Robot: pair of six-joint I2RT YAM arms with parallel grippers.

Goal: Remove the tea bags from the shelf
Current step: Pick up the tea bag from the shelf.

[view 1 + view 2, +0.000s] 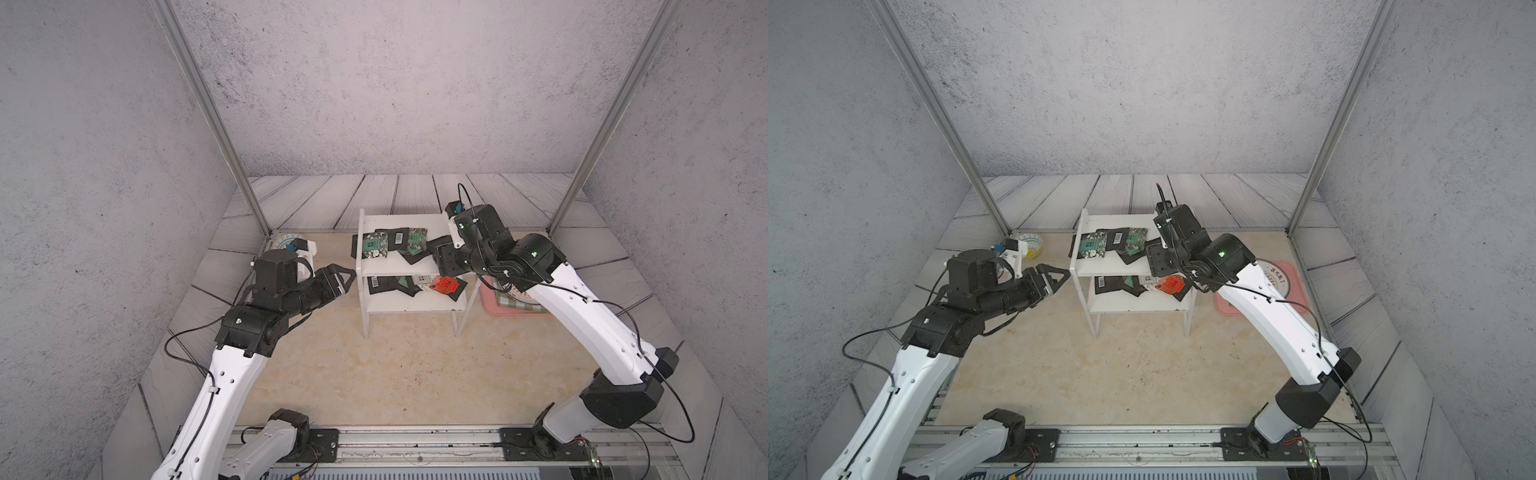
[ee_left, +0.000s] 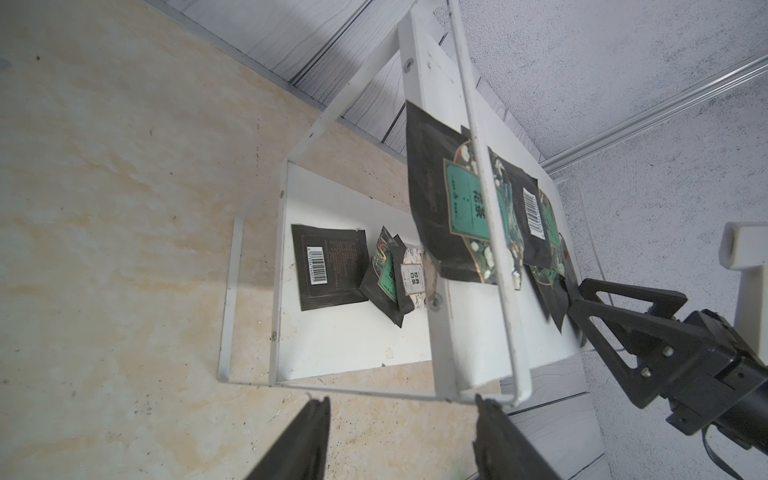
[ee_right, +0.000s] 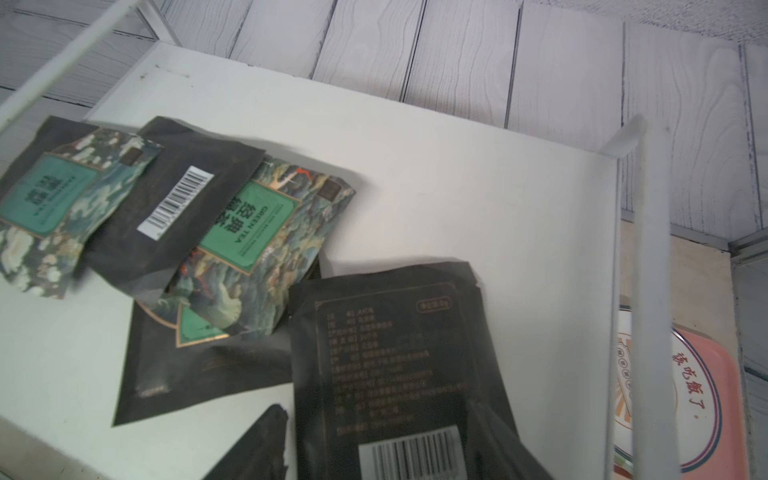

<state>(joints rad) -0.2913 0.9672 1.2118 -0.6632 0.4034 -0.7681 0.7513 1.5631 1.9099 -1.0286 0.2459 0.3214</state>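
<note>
The black barcode tea bag is lying flat on the top level, so next my right gripper pinches its printed side point(image 3: 384, 404) into a fold before it lifts the bag off.
The white shelf point(image 1: 409, 308) point(image 1: 1128, 306) stands at mid-table. Several tea bags point(image 1: 376, 245) point(image 3: 232, 224), black and green-printed, overlap on its top tier. More lie on the lower tier, among them a black barcode one point(image 1: 380, 284) point(image 2: 330, 266) and a red-orange one point(image 1: 444, 284) point(image 1: 1169, 284). My right gripper point(image 1: 438, 251) point(image 3: 378, 415) reaches in at the top tier's right end. Its jaws are open astride a black barcode tea bag point(image 3: 386, 345) lying flat on the board. My left gripper point(image 1: 347, 278) point(image 2: 401, 405) hovers open and empty just left of the shelf.
A pink tray point(image 1: 1296, 270) point(image 3: 715, 415) with a plate point(image 1: 1273, 278) and a green checked cloth point(image 1: 519, 306) lies right of the shelf, under my right arm. A small bowl point(image 1: 1032, 243) sits at the back left corner. Thin white rails point(image 3: 648, 291) border the shelf's ends.
</note>
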